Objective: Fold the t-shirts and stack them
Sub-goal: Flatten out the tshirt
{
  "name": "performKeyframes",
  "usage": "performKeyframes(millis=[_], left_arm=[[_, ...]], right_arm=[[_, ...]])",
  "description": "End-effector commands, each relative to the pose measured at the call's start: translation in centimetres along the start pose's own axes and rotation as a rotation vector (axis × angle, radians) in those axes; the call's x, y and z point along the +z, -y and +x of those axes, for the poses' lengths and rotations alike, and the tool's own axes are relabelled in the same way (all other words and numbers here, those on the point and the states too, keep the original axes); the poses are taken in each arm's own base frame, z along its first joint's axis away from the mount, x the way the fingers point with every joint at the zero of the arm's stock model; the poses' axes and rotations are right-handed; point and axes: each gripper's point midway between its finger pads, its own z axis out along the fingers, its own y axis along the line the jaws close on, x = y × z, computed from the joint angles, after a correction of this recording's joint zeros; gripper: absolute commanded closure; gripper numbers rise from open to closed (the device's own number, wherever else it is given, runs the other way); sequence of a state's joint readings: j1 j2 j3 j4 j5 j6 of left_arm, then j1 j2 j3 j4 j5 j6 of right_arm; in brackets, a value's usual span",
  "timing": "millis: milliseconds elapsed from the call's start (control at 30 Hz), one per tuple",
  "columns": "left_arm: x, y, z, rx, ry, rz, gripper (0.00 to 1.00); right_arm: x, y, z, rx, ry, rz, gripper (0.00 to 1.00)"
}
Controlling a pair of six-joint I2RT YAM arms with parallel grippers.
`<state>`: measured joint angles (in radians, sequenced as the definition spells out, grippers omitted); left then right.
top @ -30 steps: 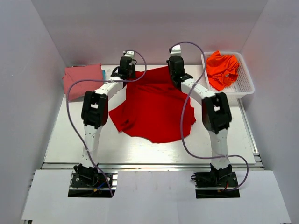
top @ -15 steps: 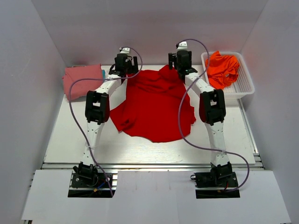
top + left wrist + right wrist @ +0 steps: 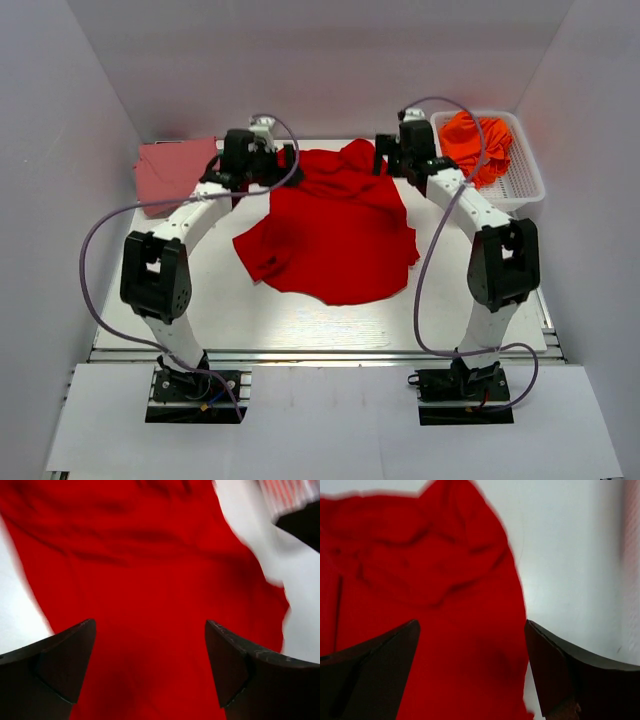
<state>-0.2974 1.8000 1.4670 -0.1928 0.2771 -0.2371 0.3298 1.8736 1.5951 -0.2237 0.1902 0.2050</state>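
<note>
I will next grip the red t-shirt with my left gripper at its sleeve's end (image 3: 251, 271), nearer the folded pink t-shirt.
A bright red t-shirt (image 3: 330, 225) lies spread and rumpled on the middle of the table, its far edge bunched up. My left gripper (image 3: 283, 162) hovers at the shirt's far left corner, open, with only red cloth (image 3: 150, 555) below its jaws (image 3: 150, 625). My right gripper (image 3: 388, 155) hovers at the far right corner, also open and empty (image 3: 472, 624), over the shirt's right edge (image 3: 420, 555). A dusty pink t-shirt (image 3: 172, 170) lies folded at the far left. An orange t-shirt (image 3: 478, 145) sits crumpled in the basket.
The white mesh basket (image 3: 525, 180) stands at the far right corner, close beside the right arm; its rim (image 3: 292, 492) shows blurred in the left wrist view. White walls close in the table on three sides. Both arms' cables loop over the table's sides.
Both grippers have opened and let go of the red shirt's far edge. The left one has swung left, the right one right, and both elbows have moved outward.
</note>
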Motion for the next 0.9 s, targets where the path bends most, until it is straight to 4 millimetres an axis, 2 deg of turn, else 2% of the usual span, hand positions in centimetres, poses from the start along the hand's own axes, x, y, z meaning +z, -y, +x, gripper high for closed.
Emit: performKeyframes(millis=[0,33,67,100,133,167,200,300,367,433,467,533,567,600,633,700,733,800,833,867], left_arm=[[-0.6,4.9,9.1,-0.07,-0.222,0.211,0.0],[-1.1,5.5,9.9,-0.076,-0.239,0.217,0.0],[-1.5,5.6,12.4,-0.095,-0.29,0.214,0.0],[-1.6,6.2,13.9,-0.1,-0.316,0.224,0.0],[-2.0,6.4,14.6,-0.116,-0.325,0.235,0.0],[-2.5,6.6,16.6,-0.118,-0.359,0.237,0.0],[-2.6,6.8,17.4,-0.129,-0.374,0.238,0.0],[-3.0,5.7,18.9,-0.145,-0.403,0.175,0.0],[-2.9,4.9,19.1,-0.141,-0.401,0.131,0.0],[-2.8,3.7,19.9,-0.14,-0.421,0.065,0.0],[-2.7,2.7,20.3,-0.15,-0.433,0.031,0.0],[-2.6,1.0,20.6,-0.169,-0.44,-0.062,0.0],[-2.8,-0.2,20.7,-0.183,-0.439,-0.127,0.0],[-2.9,-1.0,20.5,-0.193,-0.436,-0.186,0.0],[-2.8,-1.7,19.9,-0.19,-0.413,-0.229,0.0],[-2.3,-2.2,19.6,-0.183,-0.402,-0.256,0.0],[-1.8,-2.8,18.3,-0.181,-0.376,-0.281,0.0],[-1.0,-3.2,17.8,-0.178,-0.376,-0.298,0.0],[0.0,-3.9,17.1,-0.181,-0.362,-0.314,0.0],[0.5,-4.0,17.1,-0.169,-0.371,-0.315,0.0]], right_arm=[[-1.0,-0.6,7.4,0.087,-0.194,-0.057,0.1],[-1.6,-0.8,9.3,0.084,-0.23,-0.085,0.1],[-1.6,-1.2,9.7,0.083,-0.224,-0.11,0.1],[-1.8,-1.3,10.3,0.093,-0.233,-0.124,0.1],[-2.1,-1.8,13.0,0.098,-0.296,-0.161,0.1],[-2.1,-1.8,13.7,0.113,-0.316,-0.173,0.1],[-2.2,-1.9,15.0,0.116,-0.345,-0.176,0.1],[-2.8,-2.3,18.6,0.138,-0.438,-0.207,0.1],[-3.8,-2.3,21.0,0.166,-0.495,-0.214,0.1],[-4.8,-2.4,22.2,0.189,-0.529,-0.222,0.11],[-6.4,-2.1,24.9,0.205,-0.588,-0.225,0.11],[-8.0,-2.8,25.4,0.251,-0.594,-0.258,0.12],[-10.1,-2.8,28.2,0.264,-0.643,-0.274,0.12],[-11.4,-3.6,28.2,0.283,-0.644,-0.309,0.12],[-12.8,-3.5,30.1,0.281,-0.685,-0.316,0.12],[-16.2,-4.7,32.2,0.251,-0.718,-0.396,0.12],[-17.9,-4.8,33.8,0.23,-0.773,-0.403,0.1],[-20.7,-6.5,33.5,0.156,-0.766,-0.524,0.1],[-21.8,-7.2,32.3,0.107,-0.708,-0.594,0.1],[-23.7,-8.2,32.9,0.042,-0.735,-0.672,0.1]])
